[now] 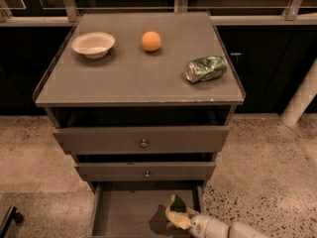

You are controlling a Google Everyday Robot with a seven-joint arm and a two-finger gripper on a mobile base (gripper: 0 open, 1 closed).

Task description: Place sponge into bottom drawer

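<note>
I will set the sponge on the bottom drawer's inside (176,210), near the drawer's side toward the white post, with my gripper.
The bottom drawer (126,212) is pulled out at the foot of the grey-brown cabinet, its flat grey inside showing. My gripper (177,213) reaches in from the lower right, over the drawer's right front part. It is shut on the sponge (177,206), whose dark green top and pale yellow foam show between the fingers. The sponge is held tilted just above the drawer floor, with its shadow on the floor to its left.
On the cabinet top (124,78) lie a white bowl (93,44), an orange ball (151,40) and a crushed green can (205,69). The two upper drawers (143,140) with round knobs are shut. Speckled floor surrounds the cabinet; a white post (302,100) stands at right.
</note>
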